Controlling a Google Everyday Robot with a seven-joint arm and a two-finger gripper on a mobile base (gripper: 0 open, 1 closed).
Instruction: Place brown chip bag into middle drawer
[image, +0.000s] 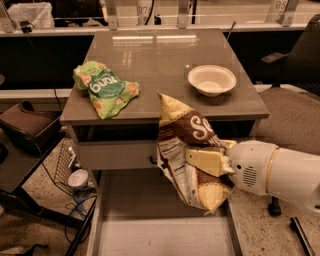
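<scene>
I will let go of the brown chip bag in the open middle drawer (133, 217), near the side of the drawer that is beside the cables.
The brown chip bag (187, 150), brown and yellow with white script, hangs upright in front of the cabinet. My gripper (202, 162) comes in from the right on a white arm and is shut on the bag; a cream finger (207, 161) lies across its middle. The bag is held above the open middle drawer (140, 220), a wide grey tray pulled out at the bottom of the view, over its right half. The bag's lower corner is near the drawer's right wall.
A green chip bag (104, 87) lies on the left of the tabletop (160, 60) and a white bowl (211, 79) on the right. The closed top drawer front (112, 154) is behind the bag. A chair (295, 95) stands at the right, clutter and cables at the left.
</scene>
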